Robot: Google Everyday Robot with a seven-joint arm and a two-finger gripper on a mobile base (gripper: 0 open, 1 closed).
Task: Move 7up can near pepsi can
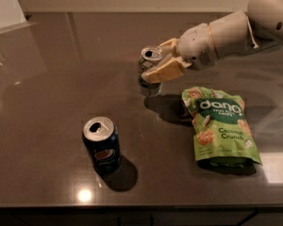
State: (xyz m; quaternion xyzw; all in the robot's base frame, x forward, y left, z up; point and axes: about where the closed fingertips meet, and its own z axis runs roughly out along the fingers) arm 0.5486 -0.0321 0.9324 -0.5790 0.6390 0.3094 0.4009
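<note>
The 7up can, now held just above the table, will be put down upright by my gripper on the dark table (132, 132) close behind the pepsi can.
The 7up can (147, 84), pale with a silver top, is upright and held in my gripper (156, 64) a little above the dark table, right of centre. The tan fingers (162, 71) are shut around its upper sides. The pepsi can (102, 145), dark navy with a round logo and an open silver top, stands upright nearer the front, left and below the held can, well apart from it. My white arm reaches in from the upper right.
A green Dang Coconut Crunch snack bag (221, 126) lies flat on the table to the right of the held can. The dark glossy table (47, 79) stretches left and back; its front edge runs along the bottom.
</note>
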